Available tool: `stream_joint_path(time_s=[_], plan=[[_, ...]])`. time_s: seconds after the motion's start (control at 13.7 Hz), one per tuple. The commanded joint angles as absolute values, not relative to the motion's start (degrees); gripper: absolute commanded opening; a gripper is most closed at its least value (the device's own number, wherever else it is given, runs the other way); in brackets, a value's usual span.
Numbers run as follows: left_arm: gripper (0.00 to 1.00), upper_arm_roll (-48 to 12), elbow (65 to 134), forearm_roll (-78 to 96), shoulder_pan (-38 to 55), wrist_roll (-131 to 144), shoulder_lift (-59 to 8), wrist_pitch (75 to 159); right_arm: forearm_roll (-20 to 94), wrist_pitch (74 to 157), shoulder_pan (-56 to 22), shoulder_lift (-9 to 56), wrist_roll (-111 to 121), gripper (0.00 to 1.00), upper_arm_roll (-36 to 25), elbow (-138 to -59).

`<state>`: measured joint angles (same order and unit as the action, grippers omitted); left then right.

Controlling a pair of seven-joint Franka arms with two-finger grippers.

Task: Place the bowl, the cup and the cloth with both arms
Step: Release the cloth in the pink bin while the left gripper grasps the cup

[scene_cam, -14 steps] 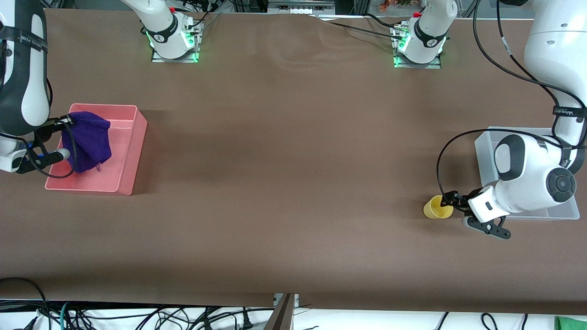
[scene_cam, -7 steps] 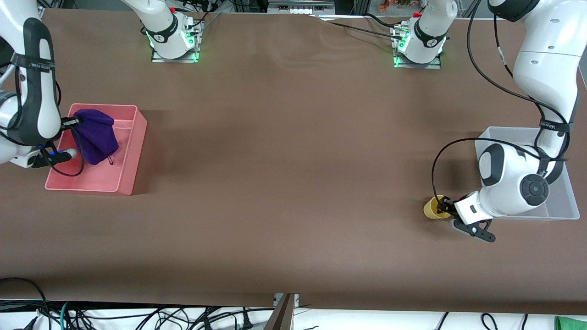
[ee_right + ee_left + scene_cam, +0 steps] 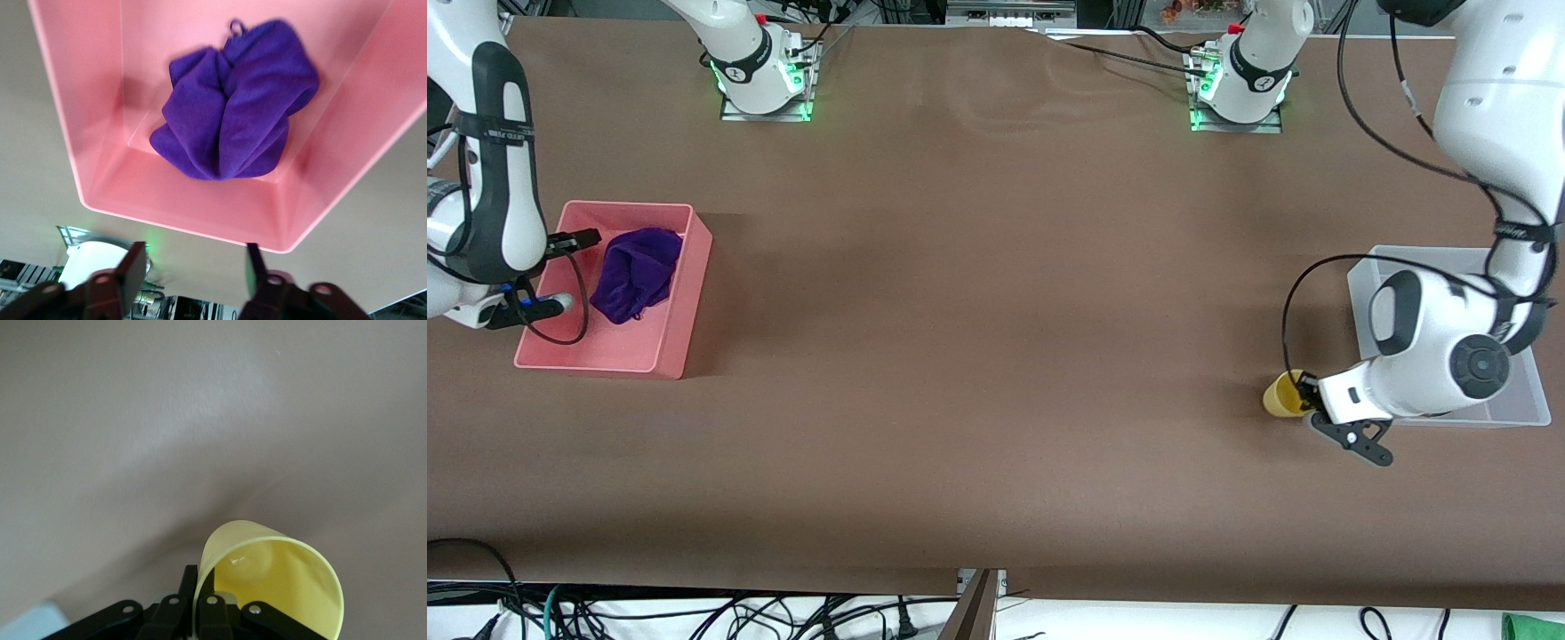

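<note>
Next, my left gripper releases the yellow cup inside the clear plastic bin, in its back half (image 3: 1431, 316).
The purple cloth (image 3: 637, 273) lies crumpled in the pink bin (image 3: 671, 351) at the right arm's end of the table; it also shows in the right wrist view (image 3: 233, 130). My right gripper (image 3: 576, 238) is open and empty above the bin's outer rim; in the right wrist view it (image 3: 193, 270) stands apart from the cloth. My left gripper (image 3: 1303, 391) is shut on the rim of the yellow cup (image 3: 1282, 397), one finger inside and one outside (image 3: 200, 600), and tilts the cup (image 3: 280, 577) just beside the clear bin (image 3: 1449, 418). The green bowl is out of view.
The clear plastic bin stands at the left arm's end, mostly covered by the left arm (image 3: 1440, 351). The two arm bases (image 3: 760, 80) stand along the table's back edge. Cables hang past the table's front edge.
My right gripper has let go of the cloth, which dropped into the pink bin. My left gripper has closed on the yellow cup, tilted it and moved it slightly toward the clear bin.
</note>
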<state>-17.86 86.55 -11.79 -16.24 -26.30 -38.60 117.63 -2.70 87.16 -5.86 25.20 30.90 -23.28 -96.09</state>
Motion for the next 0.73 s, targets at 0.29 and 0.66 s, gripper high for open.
stream_joint_path(time_s=[0.29, 0.66], plan=[[0.00, -15.2, 87.5, -16.7, -23.9, -54.0, -27.8, 100.5, -1.8, 80.7, -6.0, 19.1, 23.2, 1.00, -12.2, -83.6], [0.00, -15.4, 94.5, -19.2, -33.6, -67.2, -29.5, 110.0, -0.2, 80.1, -5.8, 16.7, 12.8, 1.00, -3.9, -77.2]])
